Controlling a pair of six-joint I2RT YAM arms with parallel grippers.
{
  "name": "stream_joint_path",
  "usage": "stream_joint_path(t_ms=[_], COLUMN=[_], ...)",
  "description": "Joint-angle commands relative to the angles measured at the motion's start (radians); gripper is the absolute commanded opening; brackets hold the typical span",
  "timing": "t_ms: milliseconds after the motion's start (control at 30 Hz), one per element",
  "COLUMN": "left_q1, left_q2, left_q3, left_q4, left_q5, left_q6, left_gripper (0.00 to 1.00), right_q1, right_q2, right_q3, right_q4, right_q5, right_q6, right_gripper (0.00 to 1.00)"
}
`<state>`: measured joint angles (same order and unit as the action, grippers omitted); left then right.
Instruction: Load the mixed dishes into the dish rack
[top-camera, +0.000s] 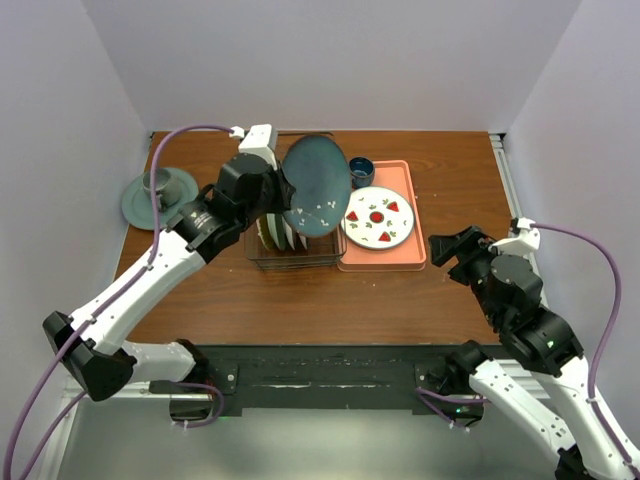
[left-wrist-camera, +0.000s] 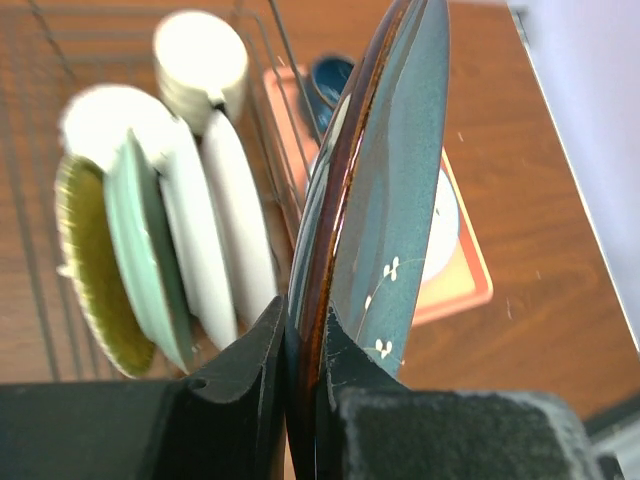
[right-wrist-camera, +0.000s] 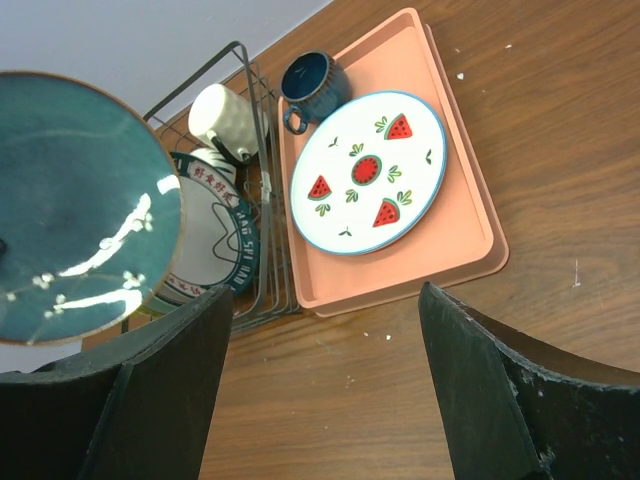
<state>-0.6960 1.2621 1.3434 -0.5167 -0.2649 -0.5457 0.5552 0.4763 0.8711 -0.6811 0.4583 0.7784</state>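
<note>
The dark teal plate will go down from my left gripper in the dish rack (top-camera: 307, 216) (left-wrist-camera: 273, 215) beside the teal-rimmed patterned plate.
My left gripper (top-camera: 280, 193) (left-wrist-camera: 303, 330) is shut on the rim of a dark teal plate (top-camera: 317, 185) (left-wrist-camera: 400, 180) (right-wrist-camera: 80, 210) with small white flowers, held on edge above the right end of the dish rack (top-camera: 295, 263) (right-wrist-camera: 262, 150). Inside the rack stand a yellow plate (left-wrist-camera: 90, 270), a mint-green plate (left-wrist-camera: 140, 260), white-backed plates (left-wrist-camera: 235, 230), a teal-rimmed patterned plate (right-wrist-camera: 215, 240) and a cream mug (left-wrist-camera: 200, 60) (right-wrist-camera: 225, 115). My right gripper (top-camera: 440, 248) (right-wrist-camera: 322, 295) hangs open over bare table, right of the tray, holding nothing.
A pink tray (top-camera: 415, 255) (right-wrist-camera: 460, 220) lies against the rack's right side, carrying a white watermelon plate (top-camera: 378, 217) (right-wrist-camera: 368, 170) and a dark blue cup (top-camera: 361, 168) (right-wrist-camera: 312, 85). A grey-green cup on its saucer (top-camera: 160, 195) sits at the far left. White walls enclose the table.
</note>
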Motion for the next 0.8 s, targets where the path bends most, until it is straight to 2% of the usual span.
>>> stream_joint_path(t_ms=[0, 133, 433, 767], left_q1=[-0.005, -0.023, -0.135, -0.169], left_q2=[0.002, 0.062, 0.252, 0.359], left_q3=[0.121, 0.199, 0.368, 0.448], left_q4=[0.093, 0.058, -0.066, -0.184], left_q5=[-0.186, -0.264, -0.572, -0.754], left_q6=[0.023, 0.062, 0.093, 0.038], left_gripper=[0.0, 0.0, 0.0, 0.0], right_q1=[-0.001, 0.0, 0.0, 0.0], right_q2=[-0.005, -0.001, 0.007, 0.013], right_q3=[0.0, -0.01, -0.038, -0.055], right_q4=[0.008, 0.009, 0.02, 0.023], right_q5=[0.037, 0.04, 0.037, 0.039], right_q6=[0.027, 0.036, 0.048, 0.048], right_gripper=[0.79, 0.79, 0.79, 0.79])
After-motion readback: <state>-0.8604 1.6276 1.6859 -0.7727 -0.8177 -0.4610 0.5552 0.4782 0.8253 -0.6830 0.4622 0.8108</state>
